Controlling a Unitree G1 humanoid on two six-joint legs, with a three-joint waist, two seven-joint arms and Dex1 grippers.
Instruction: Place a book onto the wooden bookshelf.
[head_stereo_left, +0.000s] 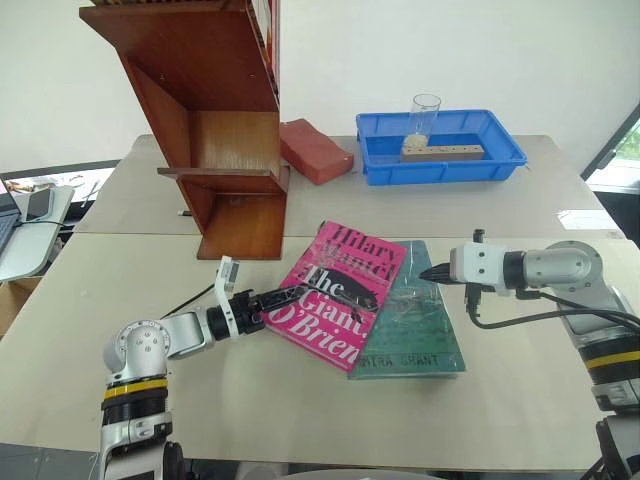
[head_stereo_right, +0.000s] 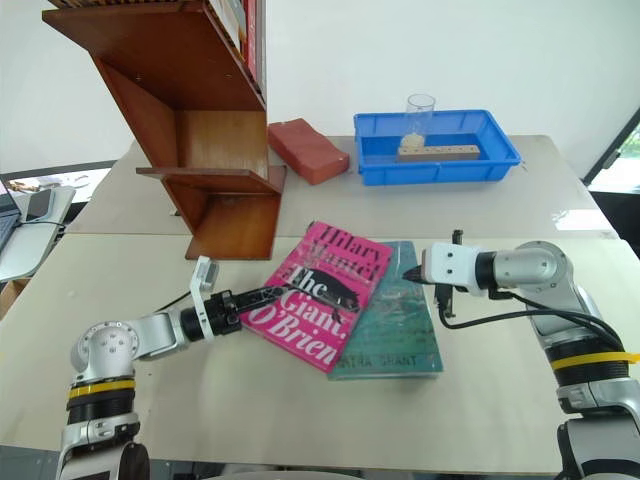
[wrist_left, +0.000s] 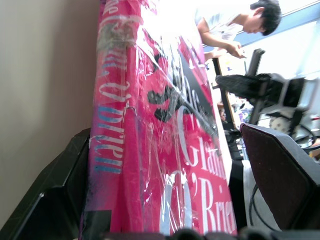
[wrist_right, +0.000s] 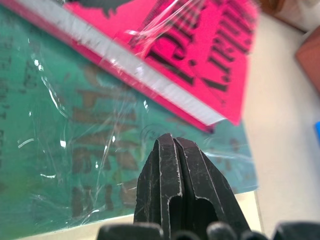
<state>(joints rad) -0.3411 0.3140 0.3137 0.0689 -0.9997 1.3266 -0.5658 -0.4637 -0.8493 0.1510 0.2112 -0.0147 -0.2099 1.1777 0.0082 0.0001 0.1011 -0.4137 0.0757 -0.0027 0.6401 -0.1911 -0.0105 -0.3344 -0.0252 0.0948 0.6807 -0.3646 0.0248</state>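
Next, my left gripper should nudge the pink book straighter and only then pinch the spine (wrist_left: 111, 130), because the book slants over the teal book with its spine loose inside the open fingers.
The bright pink book (head_stereo_left: 345, 290) lies on the table, its right side resting over a teal-green book (head_stereo_left: 420, 325). My left gripper (head_stereo_left: 290, 298) is at the pink book's left edge, open. In the left wrist view the book (wrist_left: 150, 150) stands between the two spread fingers, with a gap before one finger (wrist_left: 280, 180). My right gripper (head_stereo_left: 435, 272) is shut, its tip just above the teal book (wrist_right: 75, 150) near the pink book's page edge (wrist_right: 150, 75). The wooden bookshelf (head_stereo_left: 215, 110) stands at the back left, behind the books.
A red-brown block (head_stereo_left: 315, 150) lies right of the shelf. A blue tray (head_stereo_left: 500, 165) at the back holds a glass (head_stereo_left: 424, 115) and a wooden block (head_stereo_left: 445, 152). A person (wrist_left: 235, 25) shows in the background of the left wrist view.
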